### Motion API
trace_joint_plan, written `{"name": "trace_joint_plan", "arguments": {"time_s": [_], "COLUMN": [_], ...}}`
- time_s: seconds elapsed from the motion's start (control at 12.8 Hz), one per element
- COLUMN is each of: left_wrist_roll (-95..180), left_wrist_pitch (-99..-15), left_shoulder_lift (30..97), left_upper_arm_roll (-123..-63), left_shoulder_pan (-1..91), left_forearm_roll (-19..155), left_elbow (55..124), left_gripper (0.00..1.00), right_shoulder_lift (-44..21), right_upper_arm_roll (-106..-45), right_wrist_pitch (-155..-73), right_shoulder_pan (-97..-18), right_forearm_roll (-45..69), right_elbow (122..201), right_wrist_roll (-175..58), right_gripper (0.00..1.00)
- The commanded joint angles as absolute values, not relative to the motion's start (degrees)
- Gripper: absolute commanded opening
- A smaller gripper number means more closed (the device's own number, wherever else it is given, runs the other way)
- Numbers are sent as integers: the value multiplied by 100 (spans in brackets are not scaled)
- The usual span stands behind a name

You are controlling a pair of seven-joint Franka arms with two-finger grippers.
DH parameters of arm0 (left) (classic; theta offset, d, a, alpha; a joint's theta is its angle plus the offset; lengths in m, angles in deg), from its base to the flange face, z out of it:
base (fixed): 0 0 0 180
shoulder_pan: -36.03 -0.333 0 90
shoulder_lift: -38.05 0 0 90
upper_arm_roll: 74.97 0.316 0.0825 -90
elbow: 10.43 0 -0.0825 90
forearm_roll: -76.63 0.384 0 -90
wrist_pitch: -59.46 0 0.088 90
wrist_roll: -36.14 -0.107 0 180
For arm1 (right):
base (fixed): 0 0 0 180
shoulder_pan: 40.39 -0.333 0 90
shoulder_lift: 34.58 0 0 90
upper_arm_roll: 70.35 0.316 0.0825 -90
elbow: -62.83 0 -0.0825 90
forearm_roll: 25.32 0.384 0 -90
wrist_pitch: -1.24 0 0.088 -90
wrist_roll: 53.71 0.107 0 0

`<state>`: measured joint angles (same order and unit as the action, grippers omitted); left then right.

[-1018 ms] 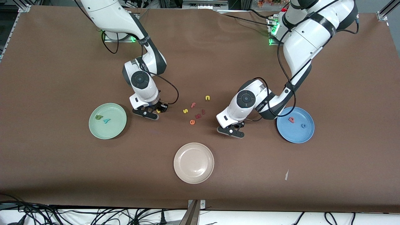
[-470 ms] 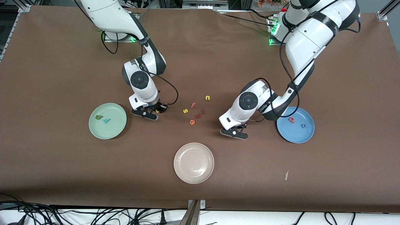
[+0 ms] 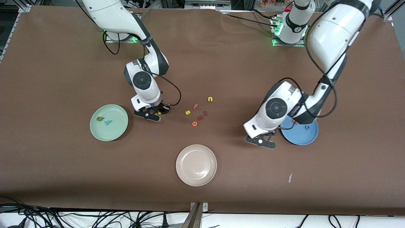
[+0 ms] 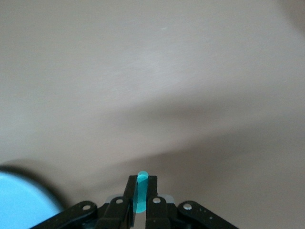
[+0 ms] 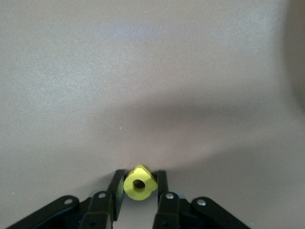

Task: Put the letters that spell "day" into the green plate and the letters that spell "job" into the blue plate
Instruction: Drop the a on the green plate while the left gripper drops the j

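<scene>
I need to use my right gripper to set the yellow letter down in the green plate (image 3: 114,112), between the teal y and the rim that is farthest from the front camera.
My right gripper (image 3: 159,111) (image 5: 139,177) is shut on a yellow letter with a round bowl (image 5: 139,185), low over the table between the green plate (image 3: 95,129) and the loose letters. An olive letter (image 3: 100,119) and a teal y (image 3: 108,122) lie in the green plate. My left gripper (image 3: 267,136) (image 4: 141,180) is shut on a thin teal letter (image 4: 140,193), just off the blue plate's (image 3: 299,137) rim on the side toward the table's middle. A blue ring o (image 3: 307,127) lies in the blue plate, and the left arm covers part of it.
Loose letters lie mid-table: yellow s (image 3: 188,112), pink f (image 3: 195,106), yellow n (image 3: 210,99), orange e (image 3: 194,123) and two reddish ones (image 3: 202,115). A beige plate (image 3: 196,165) sits nearer the front camera. A white scrap (image 3: 290,178) lies near the front edge.
The left arm has carried the teal letter from the table's middle toward the blue plate. The right gripper has closed on the yellow letter and stayed in place.
</scene>
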<state>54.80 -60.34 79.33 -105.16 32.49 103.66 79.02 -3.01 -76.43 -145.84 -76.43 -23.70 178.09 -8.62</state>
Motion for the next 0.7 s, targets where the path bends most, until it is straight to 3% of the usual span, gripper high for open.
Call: {"name": "trace_joint_plan", "arguments": {"time_s": [0.0,0.23,0.63], "left_wrist_roll": [4610,3187,2954], "left_wrist_pitch": [-5306,-4952,-5495], "left_shoulder_lift": [7418,7241,7645], "left_upper_arm_roll": [-10661,-10670,-10670], "left_shoulder_pan": [2691,1901,1608], "left_forearm_roll": [10047,9615,9605], "left_elbow": [8036,8211,8335], "left_gripper": [0,0,2], "right_shoulder_lift": [-477,-969,-1874], "right_upper_arm_roll": [-7694,-7703,-7703], "right_wrist_pitch": [-14598,-13985,-12703], "right_shoulder_pan": [-7713,-7390,-6090], "right_forearm_roll": [-2426,-2444,-2470], "right_elbow": [17841,17832,17972], "right_wrist_roll": [-992,-1553,-3916], "right_gripper": [26,26,27]}}
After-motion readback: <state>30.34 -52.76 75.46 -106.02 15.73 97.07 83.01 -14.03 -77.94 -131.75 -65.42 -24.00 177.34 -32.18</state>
